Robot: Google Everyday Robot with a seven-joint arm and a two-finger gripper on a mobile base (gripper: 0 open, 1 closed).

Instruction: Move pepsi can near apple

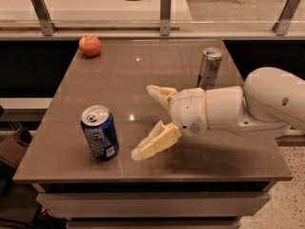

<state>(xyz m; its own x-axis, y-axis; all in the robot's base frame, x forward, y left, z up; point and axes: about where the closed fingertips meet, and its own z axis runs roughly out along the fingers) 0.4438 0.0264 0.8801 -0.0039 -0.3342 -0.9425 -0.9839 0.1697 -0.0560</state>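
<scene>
The blue pepsi can has to travel upright to the apple, so my gripper should go to it and close around the can's middle (102, 137).
The blue pepsi can (99, 132) stands upright near the front left of the brown table (143, 75). The red-orange apple (89, 46) sits at the table's far left corner, well apart from the can. My gripper (145, 122) comes in from the right, just to the right of the pepsi can and at about its height. Its two cream fingers (155, 142) are spread wide and hold nothing. The gripper does not touch the can.
A taller, slim silver-grey can (209, 68) stands at the back right, behind my white arm (248, 109). A metal rail with posts (165, 13) runs along the table's far edge. The table's front edge is close below the pepsi can.
</scene>
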